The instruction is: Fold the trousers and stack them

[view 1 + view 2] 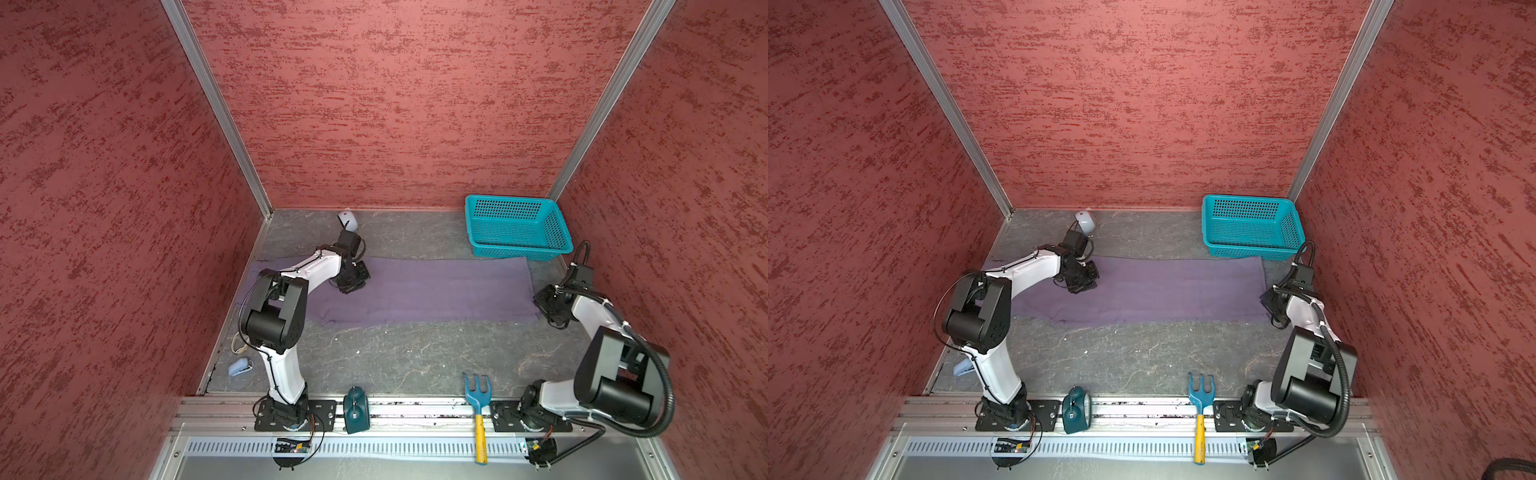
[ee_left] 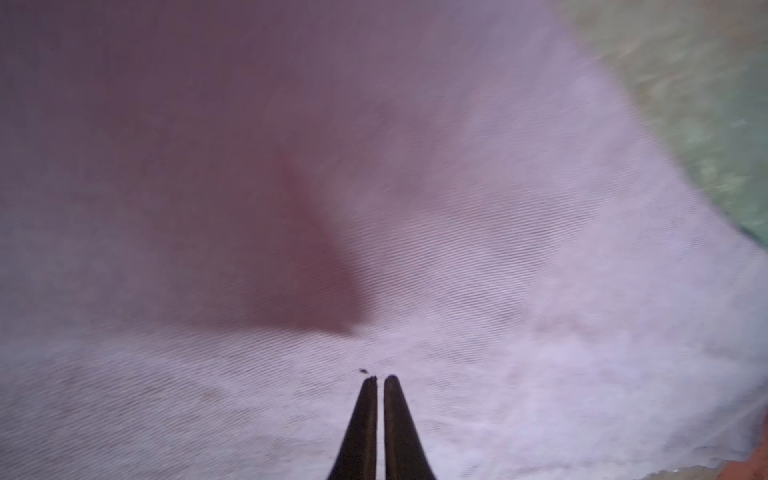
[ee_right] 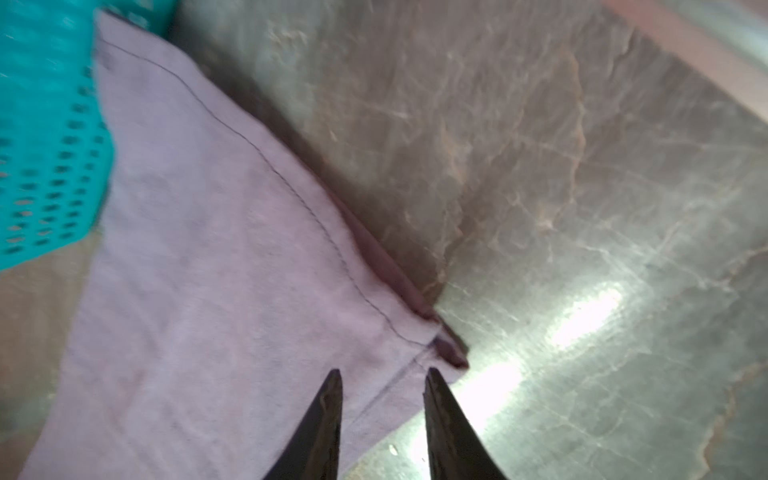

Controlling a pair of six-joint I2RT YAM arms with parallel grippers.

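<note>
The lower layer pokes out beyond the upper layer at the trousers' hem corner, so my right gripper should pinch both layers together (image 3: 425,339) before it folds that end of the trousers over.
The purple-grey trousers (image 1: 436,291) (image 1: 1163,291) lie flat in a long strip across the grey table, in both top views. My left gripper (image 1: 353,286) (image 1: 1084,286) hovers over their left part. In the left wrist view it (image 2: 380,377) is shut just above the cloth (image 2: 498,291), with nothing seen between its fingers. My right gripper (image 1: 544,307) (image 1: 1273,308) is at the strip's right end. In the right wrist view it (image 3: 382,372) is open over the stitched hem corner of the trousers (image 3: 208,270), not gripping it.
A teal basket (image 1: 515,226) (image 1: 1250,226) (image 3: 41,145) stands at the back right, touching the trousers' far edge. A white rounded object (image 1: 348,219) sits at the back. A light blue clip (image 1: 240,368), a dark teal object (image 1: 356,409) and a blue hand rake (image 1: 478,399) lie near the front rail.
</note>
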